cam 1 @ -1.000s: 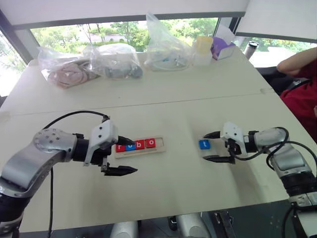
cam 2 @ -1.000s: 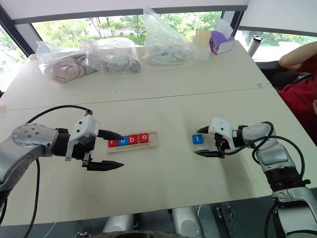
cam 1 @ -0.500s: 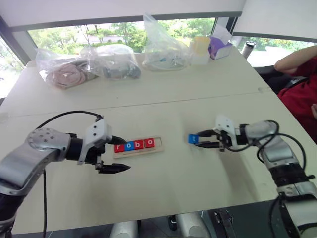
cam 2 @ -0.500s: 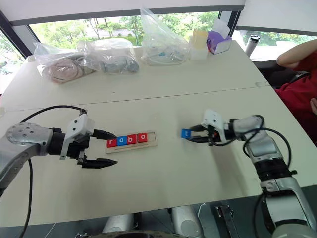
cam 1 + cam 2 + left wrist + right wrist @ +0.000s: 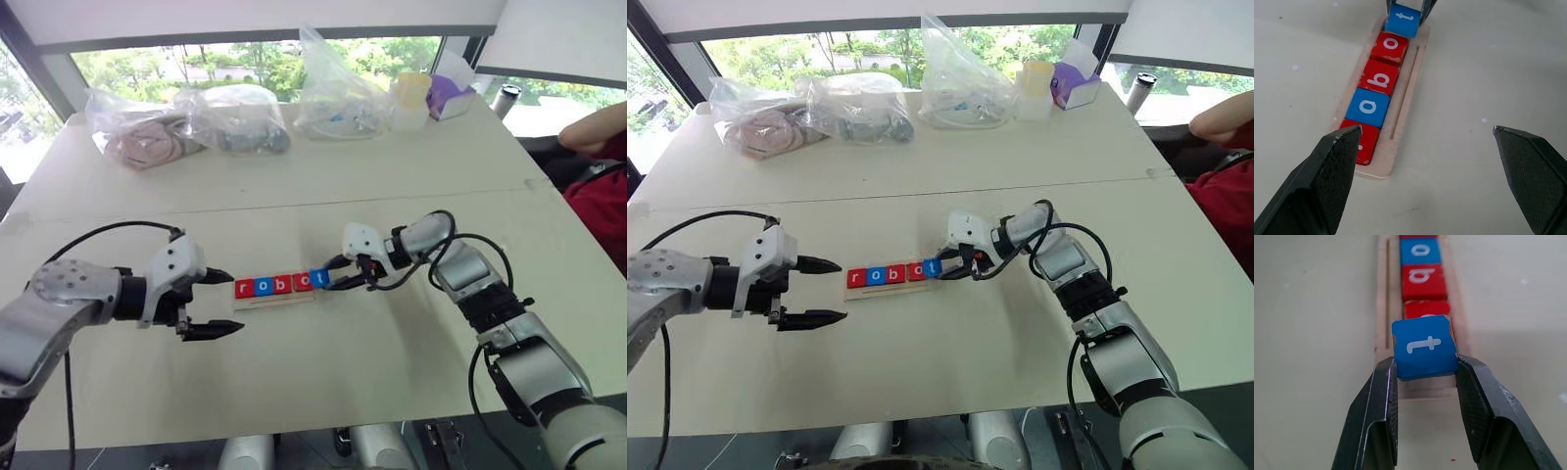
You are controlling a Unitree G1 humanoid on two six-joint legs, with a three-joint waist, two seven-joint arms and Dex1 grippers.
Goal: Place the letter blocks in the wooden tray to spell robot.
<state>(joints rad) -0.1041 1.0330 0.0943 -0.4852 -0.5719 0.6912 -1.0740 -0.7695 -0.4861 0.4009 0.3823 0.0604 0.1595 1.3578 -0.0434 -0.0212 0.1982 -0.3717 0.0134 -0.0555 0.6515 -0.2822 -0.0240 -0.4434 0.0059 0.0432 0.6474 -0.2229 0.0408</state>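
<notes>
The blue t block will sit in the tray's empty end slot (image 5: 321, 279) (image 5: 1428, 364), snug against the last red o, when my right gripper lets go of it.
The wooden tray (image 5: 277, 296) lies mid-table with a red r (image 5: 243, 288), a blue o (image 5: 261, 286), a red b (image 5: 280, 284) and a red o (image 5: 301, 282) in a row. My right gripper (image 5: 331, 278) is shut on the blue t block (image 5: 1424, 347), its fingers (image 5: 1382, 401) clamping the block's two sides. It holds the t block over the tray's right end, partly covering the last red o; I cannot tell if the block touches the tray. My left gripper (image 5: 217, 304) stands open just left of the tray, holding nothing.
Several clear plastic bags (image 5: 235, 117) with items sit along the table's far side, next to a yellow-lidded cup (image 5: 409, 98), a purple box (image 5: 453, 93) and a dark bottle (image 5: 506, 98). A person's red sleeve (image 5: 598, 127) shows at the far right.
My right gripper closed on the t block and carried it left from the table's right side to the tray's right end. The left gripper stayed open beside the tray.
</notes>
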